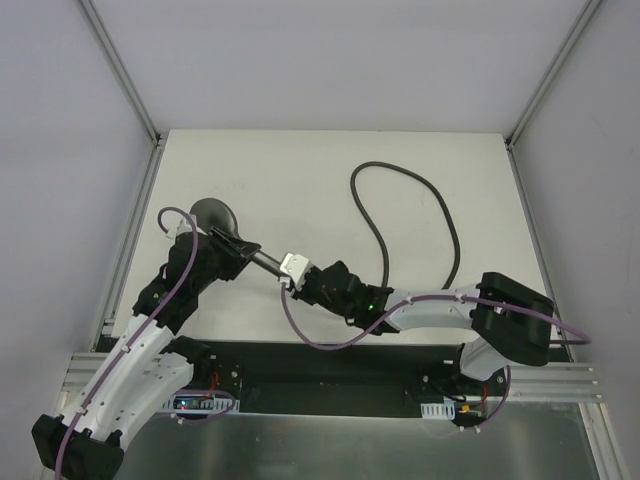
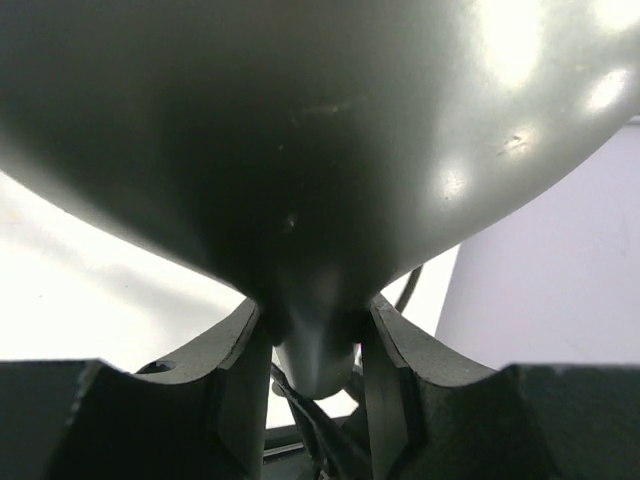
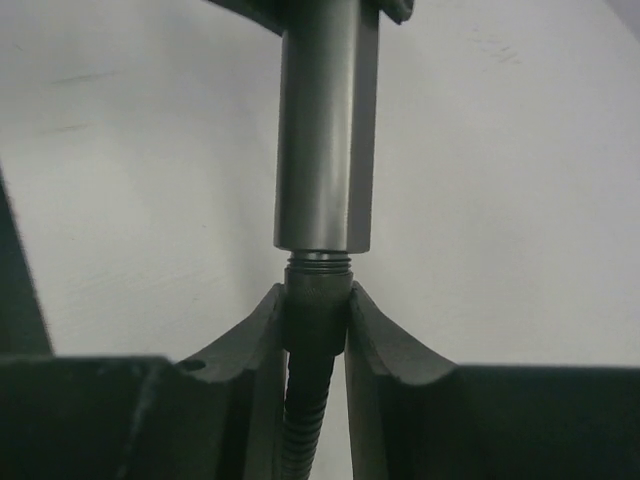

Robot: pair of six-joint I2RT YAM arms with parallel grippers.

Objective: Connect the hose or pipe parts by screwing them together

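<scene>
My right gripper is on the hose's fitting with threads showing between it and the shower head's handle, so it should open, turn back and regrip the fitting [image 3: 318, 312] to screw it deeper.
The dark grey shower head [image 1: 214, 212] lies with its round face at the left of the table, and its handle [image 1: 266, 261] points right. My left gripper [image 1: 238, 246] is shut on the shower head [image 2: 400, 140] at its narrow neck, which sits between the fingers [image 2: 240, 390] of the left gripper [image 2: 315, 345]. The hose [image 1: 381, 240] loops across the table's right half. My right gripper [image 1: 288, 272] is shut on the hose's end fitting [image 3: 317, 300]. This fitting meets the handle [image 3: 325, 130] end to end, with a few threads showing between them. The right gripper [image 3: 317, 312] has the ribbed hose [image 3: 303, 425] trailing back between its fingers.
Grey walls and metal frame posts [image 1: 125, 80] close in the white table [image 1: 300, 170] on three sides. A black strip and rail [image 1: 320, 365] with the arm bases run along the near edge. Purple cables [image 1: 320, 338] hang along both arms.
</scene>
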